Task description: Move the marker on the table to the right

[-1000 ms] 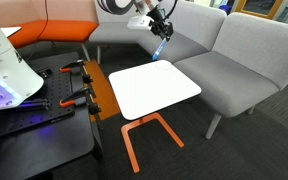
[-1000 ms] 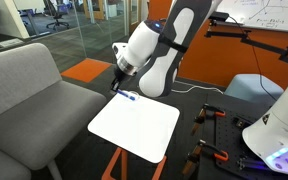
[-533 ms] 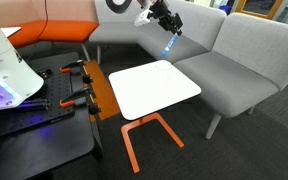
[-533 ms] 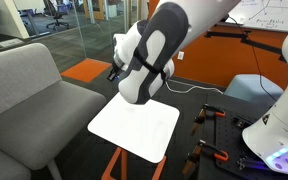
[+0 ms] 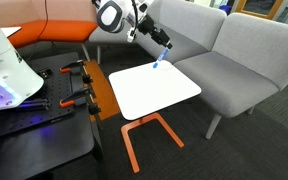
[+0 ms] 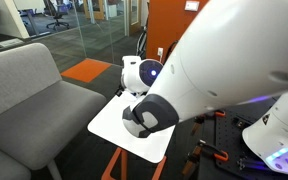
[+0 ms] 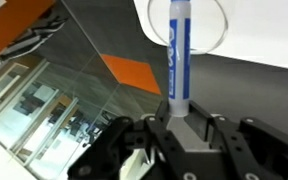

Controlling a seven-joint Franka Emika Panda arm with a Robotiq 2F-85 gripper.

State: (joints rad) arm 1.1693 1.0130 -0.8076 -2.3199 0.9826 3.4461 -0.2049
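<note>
Next, my gripper releases the marker on the white table, just in from its far edge [image 5: 161,73] by the grey sofa. The marker still hangs tilted above that edge.
My gripper [image 5: 155,40] is shut on the marker [image 5: 161,56], a thin light blue stick with a whitish part. It hangs tilted in the air just above the far edge of the table [image 5: 149,95], a white square top. In the wrist view the marker [image 7: 179,45] stands out from between the fingers [image 7: 181,120] toward a corner of the table [image 7: 210,20]. In an exterior view the arm [image 6: 214,70] hides the gripper and the marker, and only a part of the table [image 6: 106,129] shows.
The grey sofa [image 5: 234,60] wraps round the table's far and right sides. A black workbench with orange clamps [image 5: 44,95] stands against its left side. The orange tubular frame [image 5: 144,130] is under the top. Glass walls [image 6: 54,30] lie beyond.
The gripper, still holding the marker, has come down and back toward the table's far edge. The arm has swung in front of an exterior camera and now covers part of that view.
</note>
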